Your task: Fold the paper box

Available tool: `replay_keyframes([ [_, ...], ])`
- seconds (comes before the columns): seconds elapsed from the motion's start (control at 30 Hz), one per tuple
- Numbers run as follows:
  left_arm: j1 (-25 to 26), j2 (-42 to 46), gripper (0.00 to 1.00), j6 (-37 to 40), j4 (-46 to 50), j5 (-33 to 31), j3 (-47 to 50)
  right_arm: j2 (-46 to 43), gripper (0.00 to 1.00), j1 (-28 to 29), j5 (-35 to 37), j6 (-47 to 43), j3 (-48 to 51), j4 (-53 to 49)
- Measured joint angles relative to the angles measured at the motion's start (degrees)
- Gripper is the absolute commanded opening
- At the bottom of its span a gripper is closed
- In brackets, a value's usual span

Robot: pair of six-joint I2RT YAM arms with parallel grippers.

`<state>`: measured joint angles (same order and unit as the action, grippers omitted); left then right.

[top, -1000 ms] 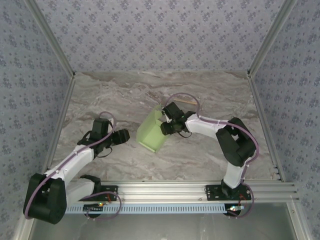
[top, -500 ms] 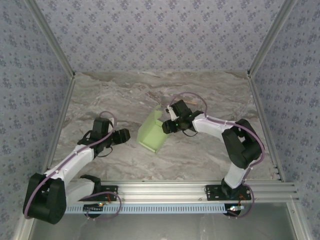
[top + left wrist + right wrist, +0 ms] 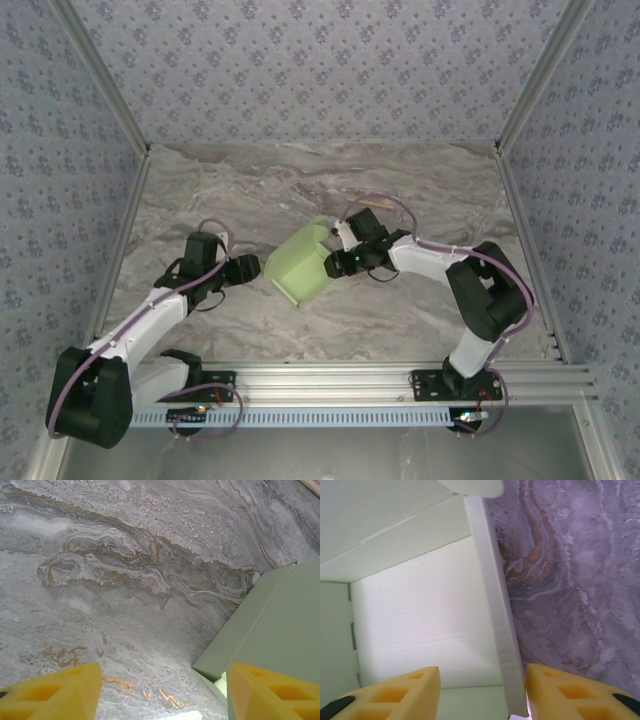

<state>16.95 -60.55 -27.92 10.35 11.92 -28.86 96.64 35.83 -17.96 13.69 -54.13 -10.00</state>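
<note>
The paper box lies slanted, my right gripper straddling its side's end, so next I grip farther (image 3: 503, 630) along that side and straighten the box.
The paper box (image 3: 298, 272), a pale green half-formed carton, lies tilted on the marble table between my two grippers. My right gripper (image 3: 332, 264) reaches into its open right side. In the right wrist view the right gripper (image 3: 482, 690) is open and straddles a thin side wall (image 3: 495, 605) of the paper box (image 3: 420, 620); that wall stands close to the right-hand finger. My left gripper (image 3: 262, 268) sits at the box's left corner. In the left wrist view the left gripper (image 3: 162, 682) is open over bare marble, with the paper box (image 3: 280, 625) beside its right finger.
The marble table (image 3: 220, 190) is walled by patterned panels at the back and both sides. A metal rail (image 3: 330, 380) runs along the near edge by the arm bases. A thin tan stick (image 3: 311, 485) lies close behind my right gripper.
My right gripper has moved slightly right and toward me, and the box has shifted a little leftward and turned slightly, its corner still beside the left gripper. The left arm has barely moved.
</note>
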Motion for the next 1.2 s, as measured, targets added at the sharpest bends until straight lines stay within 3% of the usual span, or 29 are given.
replay_keyframes([
  [0.23, 0.00, 0.00, 0.68, 0.39, 0.11, -0.68, -0.24, -4.20, 0.56, -0.26, -2.03, 1.90, 2.47, 1.62],
  [0.57, 0.00, 0.00, 0.68, 0.46, 0.13, -0.79, -0.24, -3.58, 0.34, -6.62, -8.83, 5.16, 3.58, 6.80],
  [1.2, 0.00, 0.13, 0.68, 0.92, 0.59, -0.79, -0.70, 2.03, 0.21, -7.37, -13.84, 5.40, 3.54, 9.64],
])
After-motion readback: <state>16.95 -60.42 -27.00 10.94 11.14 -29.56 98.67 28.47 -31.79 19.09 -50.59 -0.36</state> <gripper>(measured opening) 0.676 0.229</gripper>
